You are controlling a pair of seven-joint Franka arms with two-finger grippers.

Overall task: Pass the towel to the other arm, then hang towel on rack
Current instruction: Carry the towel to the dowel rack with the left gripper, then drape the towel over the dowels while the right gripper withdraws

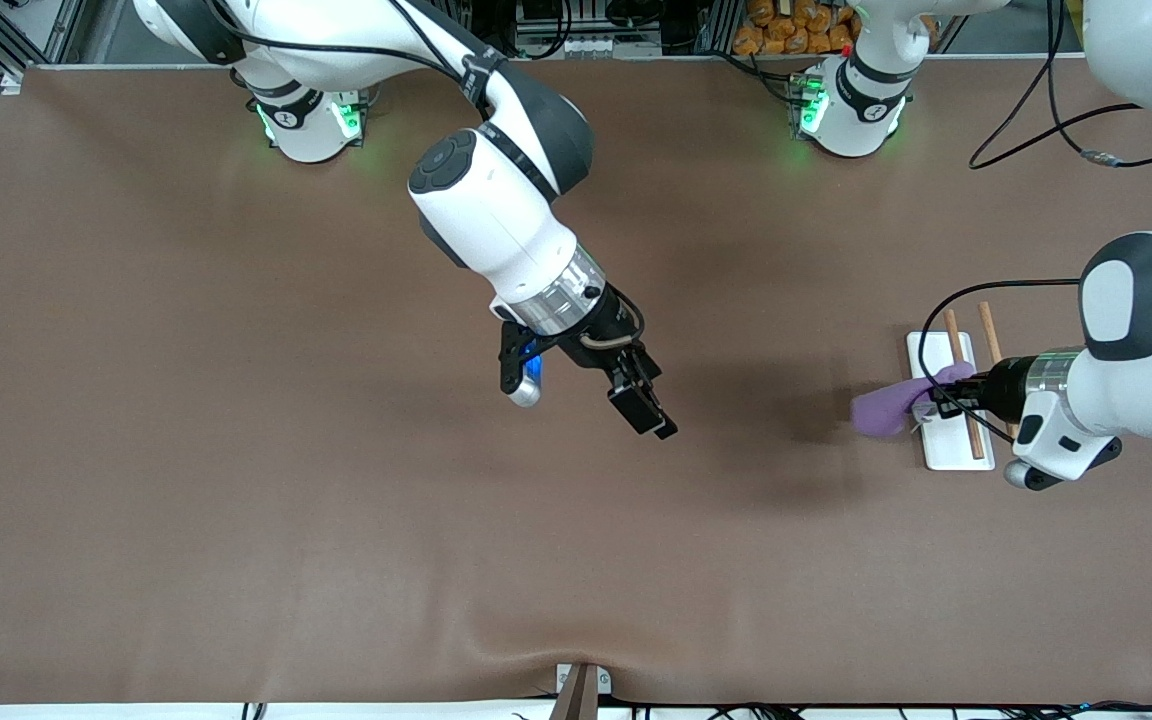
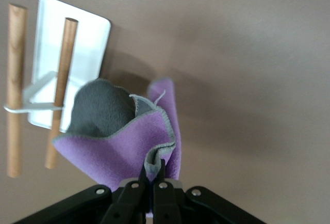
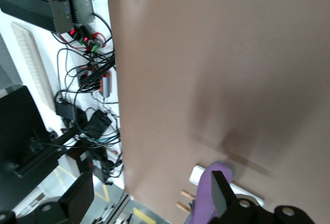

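The robot's left gripper will release the purple towel draped across the two wooden rods of the rack (image 1: 988, 370) (image 2: 37, 94).
The purple towel (image 1: 884, 407) hangs from my left gripper (image 1: 939, 394), which is shut on its grey-edged hem. It is held over the edge of the rack (image 1: 939, 450) that faces the right arm's end of the table. In the left wrist view the towel (image 2: 116, 154) droops from the gripper (image 2: 152, 168) and shows a grey underside. The rack's white base (image 2: 90, 33) and two wooden rods (image 2: 63, 74) lie just past it. My right gripper (image 1: 648, 412) is open and empty over the middle of the table. Its view shows the towel (image 3: 205, 199) and rack (image 3: 198, 173) far off.
The brown mat (image 1: 236, 450) covers the whole table. A black cable (image 1: 996, 285) loops from the left arm over the rack. Power supplies and wiring (image 3: 87, 84) lie off the table's edge.
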